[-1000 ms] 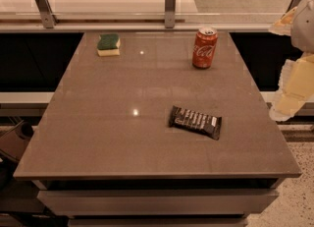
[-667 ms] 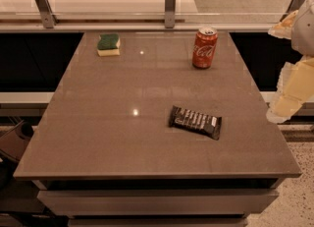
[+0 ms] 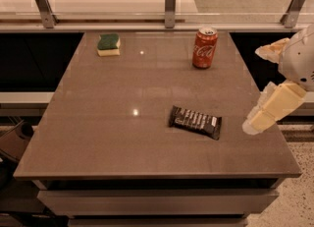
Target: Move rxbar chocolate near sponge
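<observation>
I move my gripper to the middle of the rxbar chocolate (image 3: 198,123) next and close it there, across the long sides of the dark wrapped bar.
The rxbar chocolate (image 3: 195,122), a flat dark wrapped bar with white lettering, lies on the brown table (image 3: 108,123), right of centre and towards the front. The sponge (image 3: 108,44), green on top with a pale yellow base, sits at the table's far left corner. My gripper (image 3: 252,89) hangs at the right edge of the table, to the right of the bar and apart from it. Its two cream fingers (image 3: 272,108) are spread open and hold nothing.
A red Coca-Cola can (image 3: 204,47) stands upright at the far right of the table. A glass barrier with metal posts (image 3: 170,5) runs along the back edge. Dark gaps lie to the left and right of the table.
My gripper has moved left and down, closer to the table's right edge and the bar. The bar, sponge and can have not moved.
</observation>
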`<action>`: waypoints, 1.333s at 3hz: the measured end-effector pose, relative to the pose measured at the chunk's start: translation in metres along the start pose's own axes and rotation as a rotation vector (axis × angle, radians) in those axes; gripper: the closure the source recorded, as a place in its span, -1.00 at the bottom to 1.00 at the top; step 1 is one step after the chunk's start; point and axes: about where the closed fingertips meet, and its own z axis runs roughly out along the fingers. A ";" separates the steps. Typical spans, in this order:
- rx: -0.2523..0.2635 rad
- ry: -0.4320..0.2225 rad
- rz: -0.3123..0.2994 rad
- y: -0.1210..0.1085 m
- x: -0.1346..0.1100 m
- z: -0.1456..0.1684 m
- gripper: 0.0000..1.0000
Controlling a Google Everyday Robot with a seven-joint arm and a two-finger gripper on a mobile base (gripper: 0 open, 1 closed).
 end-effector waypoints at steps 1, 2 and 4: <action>-0.028 -0.123 0.054 0.006 0.002 0.036 -1.00; -0.054 -0.219 0.113 0.009 0.004 0.073 -1.00; -0.091 -0.330 0.182 0.004 0.002 0.134 -1.00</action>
